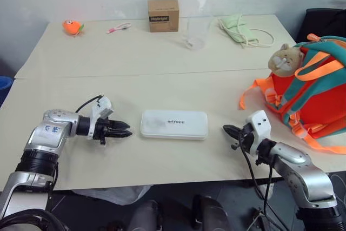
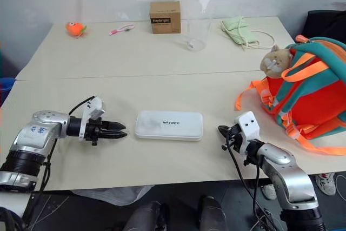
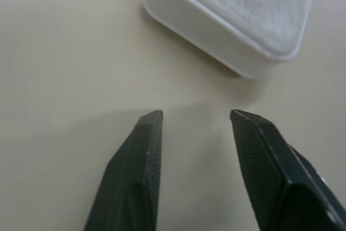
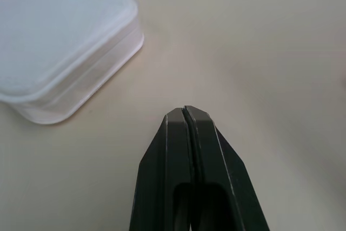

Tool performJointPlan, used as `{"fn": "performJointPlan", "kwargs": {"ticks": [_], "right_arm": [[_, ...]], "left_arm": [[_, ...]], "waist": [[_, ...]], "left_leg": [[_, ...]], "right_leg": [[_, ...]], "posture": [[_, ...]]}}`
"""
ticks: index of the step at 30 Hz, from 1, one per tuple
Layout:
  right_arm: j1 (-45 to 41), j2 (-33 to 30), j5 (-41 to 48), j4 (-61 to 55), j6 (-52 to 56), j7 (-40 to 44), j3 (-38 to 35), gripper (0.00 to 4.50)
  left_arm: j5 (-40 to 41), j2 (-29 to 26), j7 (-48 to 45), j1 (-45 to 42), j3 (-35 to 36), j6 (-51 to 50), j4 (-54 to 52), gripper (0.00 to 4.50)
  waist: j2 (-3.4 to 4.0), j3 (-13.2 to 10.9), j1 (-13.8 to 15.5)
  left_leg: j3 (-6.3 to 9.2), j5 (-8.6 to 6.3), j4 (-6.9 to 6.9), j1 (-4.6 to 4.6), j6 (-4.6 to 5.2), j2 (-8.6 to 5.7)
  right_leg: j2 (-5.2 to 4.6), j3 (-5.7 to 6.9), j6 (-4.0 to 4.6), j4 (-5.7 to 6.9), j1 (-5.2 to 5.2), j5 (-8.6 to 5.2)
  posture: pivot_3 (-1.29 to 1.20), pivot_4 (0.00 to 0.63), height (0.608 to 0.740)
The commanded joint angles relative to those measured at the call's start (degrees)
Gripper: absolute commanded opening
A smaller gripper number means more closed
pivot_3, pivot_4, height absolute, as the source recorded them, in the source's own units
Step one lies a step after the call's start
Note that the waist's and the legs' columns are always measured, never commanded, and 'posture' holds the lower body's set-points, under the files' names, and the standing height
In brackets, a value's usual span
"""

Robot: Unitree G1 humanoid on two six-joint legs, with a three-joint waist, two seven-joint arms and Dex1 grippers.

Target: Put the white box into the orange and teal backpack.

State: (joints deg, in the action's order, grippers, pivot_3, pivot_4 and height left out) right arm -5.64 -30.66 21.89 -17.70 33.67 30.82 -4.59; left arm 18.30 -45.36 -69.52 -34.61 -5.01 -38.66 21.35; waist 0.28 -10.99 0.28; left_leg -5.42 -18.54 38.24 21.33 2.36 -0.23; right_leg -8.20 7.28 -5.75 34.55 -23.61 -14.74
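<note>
The backpack is far from my left gripper, so next my left gripper takes the white box's near end (image 1: 145, 124) while my right gripper pulls the backpack closer.
The white box (image 1: 174, 124) lies flat on the table, near the front edge, with small dark lettering on its lid. My left gripper (image 1: 125, 130) is open just left of the box, a small gap away, its two black fingers (image 3: 141, 150) apart with nothing between them. On the other side, my right gripper (image 1: 227, 130) is shut and empty, pointing at the box's right end from a short distance. The orange and teal backpack (image 1: 313, 93) stands at the table's right edge, with a tan plush animal (image 1: 285, 59) hanging on it.
At the back of the table (image 1: 108, 85) are a small brown cardboard box (image 1: 163, 15), a clear plastic cup (image 1: 197, 35), a pale green pouch with cord (image 1: 238, 30), a small orange toy (image 1: 72, 27) and a pink item (image 1: 119, 27). Orange straps (image 1: 254, 93) trail from the backpack.
</note>
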Motion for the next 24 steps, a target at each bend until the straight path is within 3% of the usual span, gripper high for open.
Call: {"fn": "performJointPlan", "kwargs": {"ticks": [1,5,6,19,22,24], "right_arm": [[-1.6,0.7,-1.1,0.4,-2.3,0.3,1.0,0.0],[-3.6,1.6,-2.5,2.7,-3.9,0.7,3.0,0.0],[-4.1,2.0,-2.9,3.3,-4.4,0.8,3.5,0.0],[-6.8,5.4,-5.9,7.4,-7.8,1.2,6.8,0.0],[-4.6,4.9,-6.0,6.3,-8.3,0.9,5.4,0.0],[-3.1,4.7,-5.5,4.9,-8.2,0.6,4.4,0.0]], "left_arm": [[4.2,1.0,1.3,-4.5,2.1,-17.2,4.3,3.23],[7.0,1.3,-1.0,-5.0,0.0,-26.5,3.4,4.41],[7.1,1.6,-1.1,-4.9,-1.0,-27.8,2.7,4.48],[6.8,17.1,6.2,-12.6,-1.9,-31.9,10.5,4.48],[8.0,18.0,5.9,-13.5,-0.1,-32.3,11.7,3.95],[8.7,17.8,5.2,-13.5,0.3,-32.8,11.6,3.32]], "waist": [[-0.06,0.0,-0.1],[-0.08,0.0,-0.4],[-0.07,0.0,-0.4],[-0.16,0.1,1.2],[-0.16,0.1,1.1],[-0.16,0.1,0.9]], "left_leg": [[0.0,0.02,0.01,0.0,0.04,-0.04],[-0.03,0.02,0.02,0.0,0.07,-0.05],[-0.03,0.02,0.01,0.0,0.07,-0.05],[0.02,0.02,0.31,-0.02,0.09,-0.12],[0.01,0.01,0.4,-0.01,0.1,-0.11],[0.0,-0.02,0.39,0.0,0.06,-0.09]], "right_leg": [[0.08,0.01,-0.02,0.03,0.02,0.01],[0.13,-0.05,-0.06,0.06,0.02,0.03],[0.14,-0.06,-0.06,0.06,0.01,0.02],[0.1,-0.48,-0.11,0.07,0.17,0.05],[0.08,-0.6,-0.11,0.06,0.16,0.05],[0.1,-0.64,-0.11,0.17,0.12,0.05]], "posture": [[0.0,0.15,0.74],[0.0,0.15,0.74],[0.0,0.15,0.74],[0.0,0.15,0.74],[0.0,0.15,0.74],[0.0,0.15,0.74]]}}
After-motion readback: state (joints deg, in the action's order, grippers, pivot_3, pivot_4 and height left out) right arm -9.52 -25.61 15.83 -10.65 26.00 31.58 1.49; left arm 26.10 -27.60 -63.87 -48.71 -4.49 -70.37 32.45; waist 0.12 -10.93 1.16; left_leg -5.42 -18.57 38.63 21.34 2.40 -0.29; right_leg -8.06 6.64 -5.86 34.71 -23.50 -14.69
